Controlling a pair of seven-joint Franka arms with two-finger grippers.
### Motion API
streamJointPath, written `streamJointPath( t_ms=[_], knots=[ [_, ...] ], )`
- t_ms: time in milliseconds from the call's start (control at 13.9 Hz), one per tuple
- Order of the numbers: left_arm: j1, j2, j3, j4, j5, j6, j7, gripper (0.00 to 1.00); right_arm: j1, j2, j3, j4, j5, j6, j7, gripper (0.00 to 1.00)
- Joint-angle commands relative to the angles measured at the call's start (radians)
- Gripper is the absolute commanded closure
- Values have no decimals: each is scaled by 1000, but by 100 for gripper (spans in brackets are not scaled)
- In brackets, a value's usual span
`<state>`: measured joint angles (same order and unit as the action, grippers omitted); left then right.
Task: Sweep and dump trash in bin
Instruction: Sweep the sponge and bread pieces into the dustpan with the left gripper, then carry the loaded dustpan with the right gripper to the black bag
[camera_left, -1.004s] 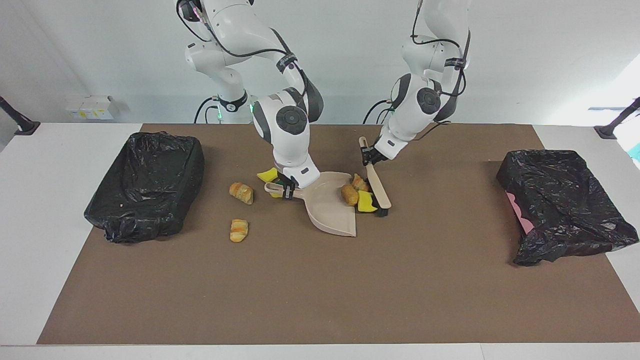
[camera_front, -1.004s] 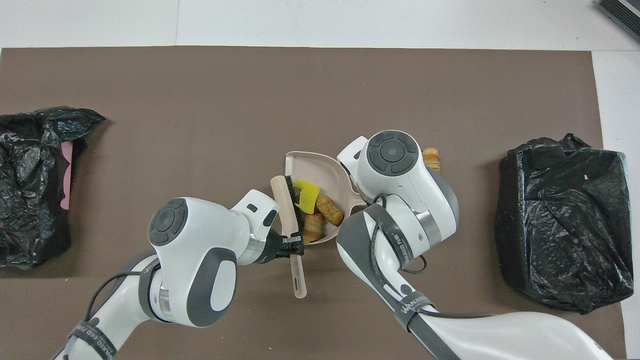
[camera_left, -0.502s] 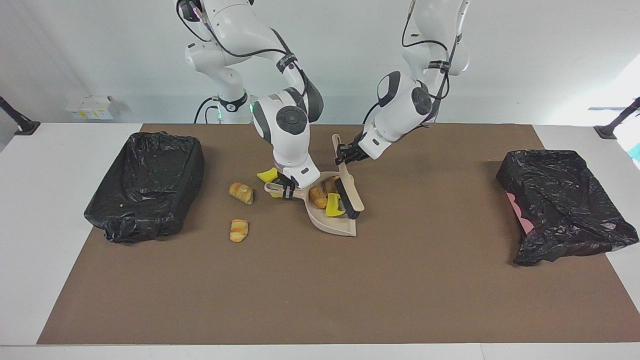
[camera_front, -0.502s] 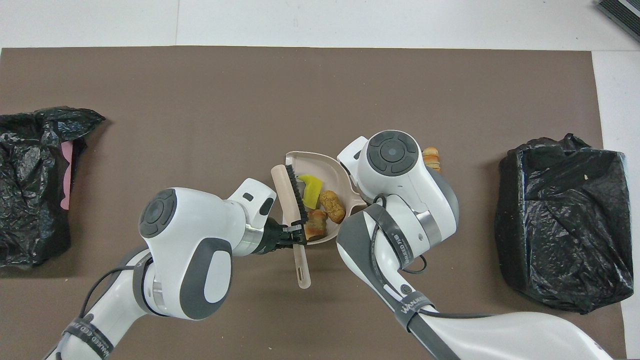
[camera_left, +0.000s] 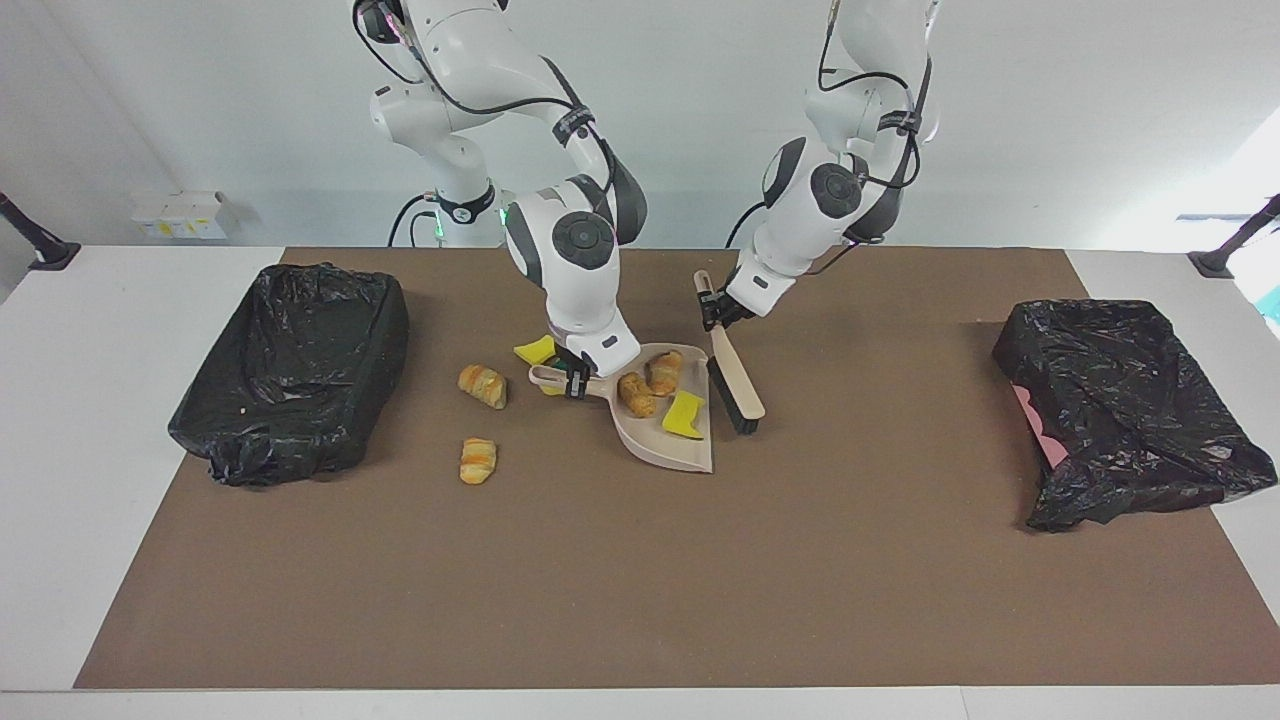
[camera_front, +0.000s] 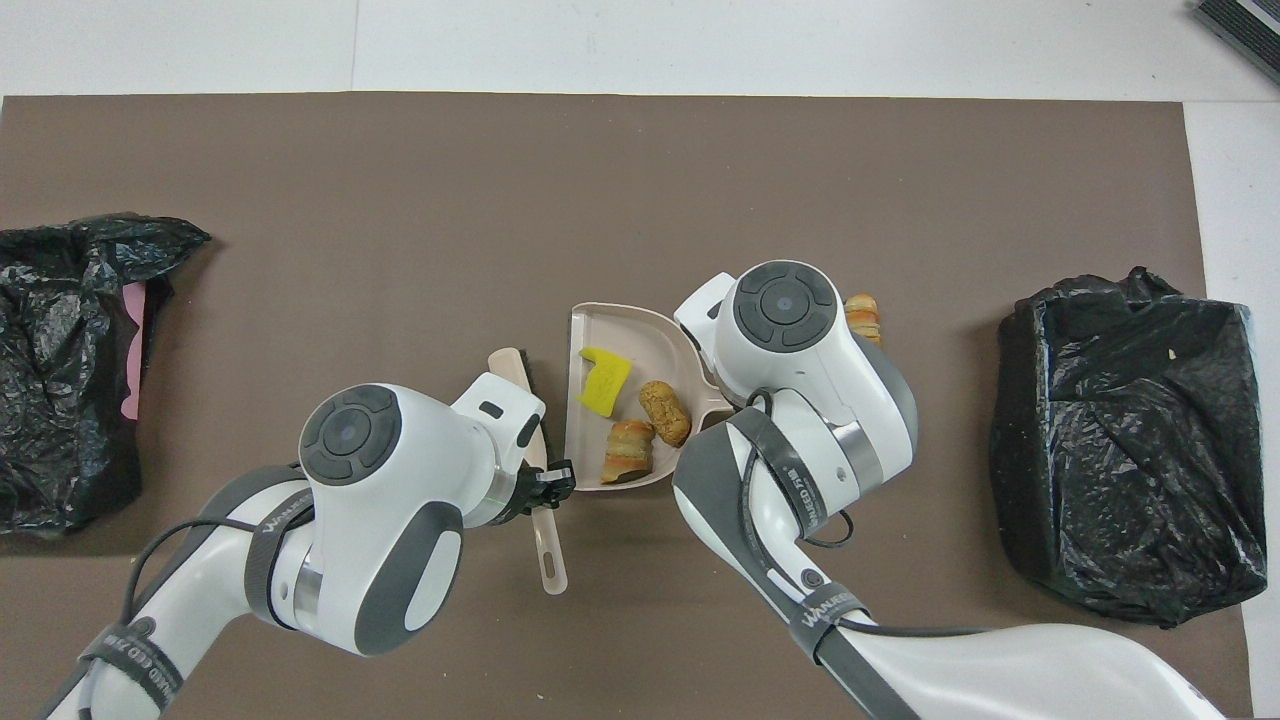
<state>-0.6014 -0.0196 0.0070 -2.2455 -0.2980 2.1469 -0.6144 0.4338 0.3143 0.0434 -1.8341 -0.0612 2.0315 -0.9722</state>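
Observation:
Next, my left gripper puts down the brush and lets go of it on the bare brown mat (camera_front: 593, 606) between my arms, well away from the beige dustpan, which my right gripper will be carrying to the black bag.
My right gripper (camera_left: 575, 382) is shut on the handle of the beige dustpan (camera_left: 662, 452), which lies flat on the mat. In the pan lie a yellow sponge piece (camera_left: 683, 413) and two bread chunks (camera_left: 637, 393) (camera_left: 665, 372); they also show in the overhead view (camera_front: 603, 380) (camera_front: 664, 412) (camera_front: 628, 450). My left gripper (camera_left: 712, 308) is shut on the brush (camera_left: 738, 392), held low beside the pan's open mouth. Two bread chunks (camera_left: 483, 385) (camera_left: 478, 460) lie on the mat toward the right arm's end. A yellow sponge piece (camera_left: 535, 350) lies by the pan's handle, partly hidden.
A black-bagged bin (camera_left: 290, 365) stands at the right arm's end of the brown mat. A second black-bagged bin (camera_left: 1120, 410) with pink showing stands at the left arm's end. In the overhead view my right arm hides its gripper and the pan's handle (camera_front: 715, 405).
The brush pushed the sponge piece and two bread chunks deeper into the dustpan, then drew back out toward the left arm's end. The pan and right gripper have stayed put.

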Motion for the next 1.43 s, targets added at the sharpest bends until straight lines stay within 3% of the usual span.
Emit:
streamJointPath(
  t_ms=[0, 358, 573, 932, 1219, 1362],
  knots=[
    [-72, -80, 2, -57, 168, -76, -158, 100, -17, -4, 7, -8, -22, -14, -46, 100],
    [-81, -115, -2, -137, 208, -33, -205, 100, -62, -11, 7, 15, -22, -17, -87, 100],
    [-161, -158, -8, -183, 206, -33, -238, 100, -147, -47, 10, 21, -13, -25, -157, 100],
    [-300, -138, -13, -178, 132, 31, -286, 100, -283, -159, 10, 16, 0, -106, -233, 100],
    [-316, -140, -15, -187, 53, 41, -263, 100, -444, -231, 9, 19, 1, -157, -345, 100],
    [-322, -100, -15, -193, 40, 71, -257, 100, -515, -267, 9, 19, 1, -184, -436, 100]
  ],
)
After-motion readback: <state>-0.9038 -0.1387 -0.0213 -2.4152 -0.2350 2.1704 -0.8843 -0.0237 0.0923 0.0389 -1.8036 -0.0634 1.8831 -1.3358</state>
